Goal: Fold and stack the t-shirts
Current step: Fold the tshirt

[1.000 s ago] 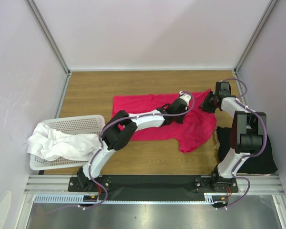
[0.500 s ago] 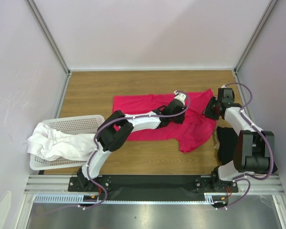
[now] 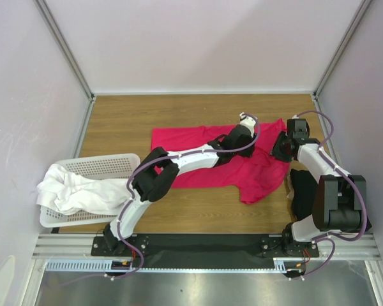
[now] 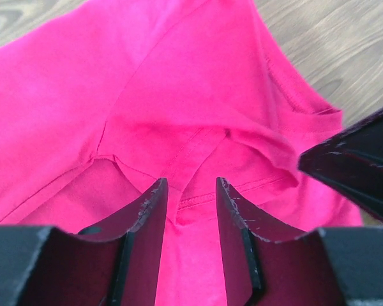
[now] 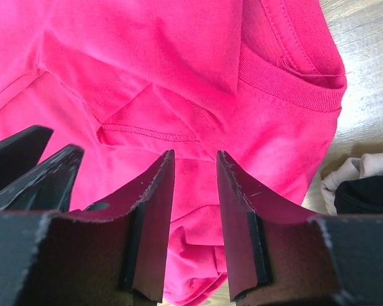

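Note:
The pink t-shirt's sleeve gapes with its upper hem buckled inward, so I will move my left gripper toward the armpit and pinch the hem's corner [image 5: 99, 131] there.
A crimson-pink t-shirt [image 3: 191, 156] lies spread across the middle of the table, its right part rumpled and folded over. My left gripper [image 3: 242, 135] hovers over that rumpled part. In the left wrist view it [image 4: 191, 191] is open, with pink seams lying below the gap. My right gripper [image 3: 279, 146] stands over the shirt's right edge. It [image 5: 195, 166] is open too, above bunched pink fabric and beside the ribbed collar [image 5: 287, 86]. A black t-shirt [image 3: 303, 191] lies at the right. White t-shirts [image 3: 83, 191] fill the basket.
The white perforated basket [image 3: 108, 164] sits at the left near edge. The two grippers are close together; the left one's fingers [image 5: 32, 172] show in the right wrist view. A bit of white cloth [image 5: 348, 175] lies beside the black shirt [image 5: 370, 194]. Bare wood [image 3: 127, 115] lies behind the pink shirt.
My left gripper has opened and shifted a little farther back over the pink shirt. The right arm's elbow has swung toward the near edge, and its jaws have widened slightly.

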Robot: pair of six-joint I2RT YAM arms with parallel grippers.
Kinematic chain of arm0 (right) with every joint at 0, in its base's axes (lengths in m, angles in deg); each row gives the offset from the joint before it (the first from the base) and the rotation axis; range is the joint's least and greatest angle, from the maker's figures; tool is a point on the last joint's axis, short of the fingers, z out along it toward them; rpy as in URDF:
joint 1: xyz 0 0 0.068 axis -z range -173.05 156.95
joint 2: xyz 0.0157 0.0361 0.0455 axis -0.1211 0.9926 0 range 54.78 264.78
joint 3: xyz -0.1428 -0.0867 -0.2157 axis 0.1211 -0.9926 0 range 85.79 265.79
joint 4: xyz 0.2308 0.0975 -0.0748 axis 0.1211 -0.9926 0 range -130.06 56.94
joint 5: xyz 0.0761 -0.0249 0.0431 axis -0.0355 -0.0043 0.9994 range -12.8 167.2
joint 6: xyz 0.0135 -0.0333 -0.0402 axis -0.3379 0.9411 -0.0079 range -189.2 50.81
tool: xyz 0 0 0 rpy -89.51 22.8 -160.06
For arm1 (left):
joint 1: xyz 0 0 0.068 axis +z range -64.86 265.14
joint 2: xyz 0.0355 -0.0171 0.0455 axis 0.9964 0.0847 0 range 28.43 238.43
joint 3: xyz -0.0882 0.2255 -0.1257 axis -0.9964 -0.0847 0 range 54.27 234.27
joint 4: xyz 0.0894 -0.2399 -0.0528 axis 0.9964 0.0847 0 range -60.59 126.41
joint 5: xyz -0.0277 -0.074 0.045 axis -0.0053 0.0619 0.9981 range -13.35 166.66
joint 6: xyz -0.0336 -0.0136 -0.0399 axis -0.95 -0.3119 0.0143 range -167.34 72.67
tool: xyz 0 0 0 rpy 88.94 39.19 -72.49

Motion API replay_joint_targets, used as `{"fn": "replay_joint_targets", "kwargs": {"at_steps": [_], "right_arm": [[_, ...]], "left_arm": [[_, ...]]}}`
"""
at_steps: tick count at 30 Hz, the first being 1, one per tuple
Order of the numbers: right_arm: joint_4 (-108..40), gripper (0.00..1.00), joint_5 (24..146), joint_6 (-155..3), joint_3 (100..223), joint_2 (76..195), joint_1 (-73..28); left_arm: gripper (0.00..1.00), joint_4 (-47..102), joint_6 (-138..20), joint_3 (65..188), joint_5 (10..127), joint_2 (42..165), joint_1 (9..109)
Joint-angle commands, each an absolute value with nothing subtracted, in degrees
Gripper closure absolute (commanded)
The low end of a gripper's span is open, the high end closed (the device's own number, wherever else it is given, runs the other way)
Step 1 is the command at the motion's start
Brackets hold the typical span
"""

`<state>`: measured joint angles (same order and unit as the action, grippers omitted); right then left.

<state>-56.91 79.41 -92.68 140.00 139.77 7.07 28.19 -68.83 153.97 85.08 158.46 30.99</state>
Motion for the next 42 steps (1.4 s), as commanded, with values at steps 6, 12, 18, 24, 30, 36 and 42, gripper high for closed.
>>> {"fn": "replay_joint_targets", "kwargs": {"at_steps": [6, 12, 18, 24, 30, 36, 42], "right_arm": [[-56.79, 0.61, 79.74, -93.28, 139.75, 140.21, 7.39], [-56.79, 0.61, 80.8, -93.28, 140.1, 140.47, 8.62], [-56.53, 0.61, 81.24, -93.28, 140.01, 139.94, 8.89], [-56.35, 0.62, 81.76, -93.28, 139.22, 140.2, 8.62], [-56.0, 0.62, 82.03, -93.02, 138.96, 139.94, 7.84], [-53.98, 0.62, 80.01, -90.73, 139.4, 140.91, 4.76], [-52.48, 0.61, 77.28, -89.15, 139.92, 142.58, 2.3]], "left_arm": [[0.53, 28.97, -65.53, 156.84, 85.62, 161.49, 30.3], [0.5, 31.95, -63.77, 158.59, 87.64, 163.25, 29.95], [0.62, 31.87, -63.86, 158.86, 88.69, 163.78, 29.95], [0.86, 31.69, -65.61, 159.03, 90.71, 163.78, 29.95], [1.0, 29.68, -68.24, 155.88, 91.07, 160.97, 29.95], [1.0, 25.54, -71.23, 149.98, 90.28, 157.8, 30.12], [1.0, 22.38, -74.93, 145.07, 90.19, 155.7, 30.83]]}}
